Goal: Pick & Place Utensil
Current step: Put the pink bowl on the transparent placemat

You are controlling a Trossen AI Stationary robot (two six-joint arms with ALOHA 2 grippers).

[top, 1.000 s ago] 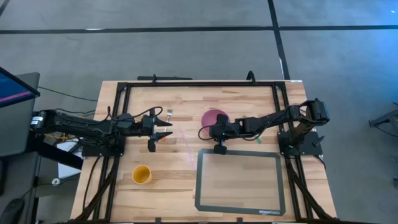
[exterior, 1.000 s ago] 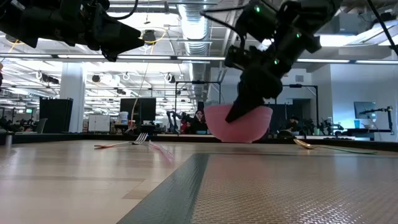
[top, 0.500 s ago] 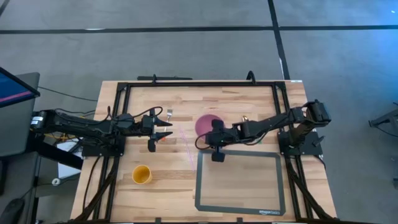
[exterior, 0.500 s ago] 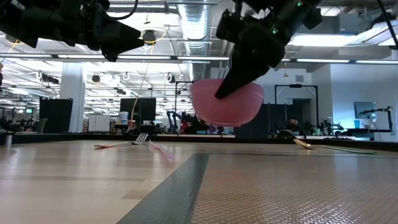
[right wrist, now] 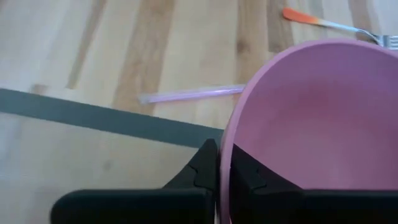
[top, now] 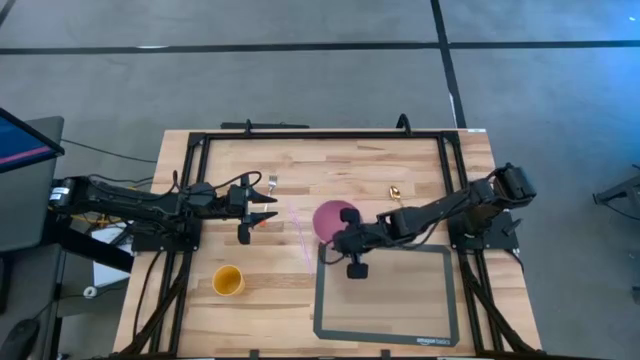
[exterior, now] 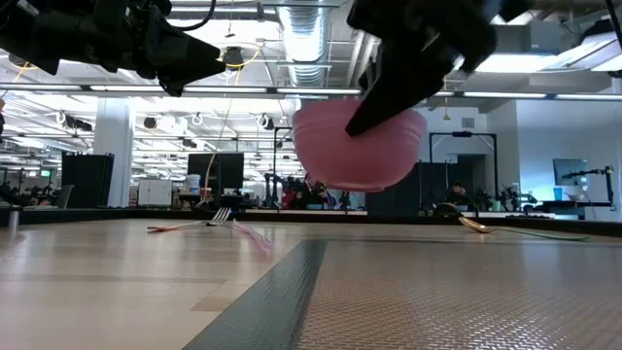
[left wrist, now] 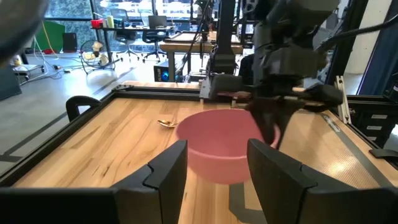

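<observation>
I will set the pink bowl in the middle of the grey mat's near half (top: pixel 385 300) with my right gripper.
A pink bowl (top: pixel 332 217) hangs in the air above the far left corner of the grey mat (top: pixel 386 292), clear of the table in the low view (exterior: pixel 358 146). My right gripper (top: pixel 344 233) is shut on the bowl's rim. My left gripper (top: pixel 268 210) hovers open left of the bowl, touching nothing; its wrist view looks at the bowl (left wrist: pixel 222 142) between its fingers. A fork with an orange handle (top: pixel 271 184), a pink straw (top: pixel 300 232) and a gold spoon (top: pixel 395 191) lie flat on the wood. My right gripper (right wrist: pixel 224 169) pinches the bowl's rim (right wrist: pixel 225 146) on the side toward the table's near right, one finger (right wrist: pixel 244 173) inside the bowl and one finger (right wrist: pixel 205 167) outside. The fingers slant down onto the rim from the table's right. The bowl is lifted clear, roughly upright.
A yellow cup (top: pixel 228 281) stands near the left near corner. The black frame rail (top: pixel 320 134) runs around the table. The mat's surface (exterior: pixel 437 292) fills the near right part of the table. The spoon (exterior: pixel 476 226) lies right of the bowl, the fork (exterior: pixel 219 216) left.
My right gripper has lifted the pink bowl off the table and carried it toward the near edge and slightly left, from the far middle of the table to above the mat's far left corner. The bowl has stayed roughly upright.
</observation>
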